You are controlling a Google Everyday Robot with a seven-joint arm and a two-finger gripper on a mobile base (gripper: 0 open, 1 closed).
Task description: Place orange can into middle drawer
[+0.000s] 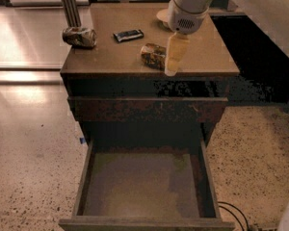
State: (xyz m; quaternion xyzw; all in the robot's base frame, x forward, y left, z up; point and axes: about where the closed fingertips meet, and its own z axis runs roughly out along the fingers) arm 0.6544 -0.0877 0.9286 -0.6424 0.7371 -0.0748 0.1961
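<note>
The robot's gripper will close around the middle of the orange can [156, 56] that lies near the front edge of the cabinet top.
The orange can [152, 56] lies on its side on the cabinet top [106, 57], near the front edge, with a mottled orange-gold and dark label. My gripper [173, 57] hangs from the white arm right beside the can's right end, close to or touching it, and covers that end. The middle drawer [139, 186] is pulled out wide below, a dark wooden box with tall side walls and a bare greyish-brown floor; nothing lies in it.
A silvery can [79, 36] lies at the top's left edge by a metal post [68, 4]. A dark flat bar [128, 34] lies behind the orange can. A pale bowl [162, 16] is partly behind the arm. A scratched drawer front [144, 109] sits above the open drawer.
</note>
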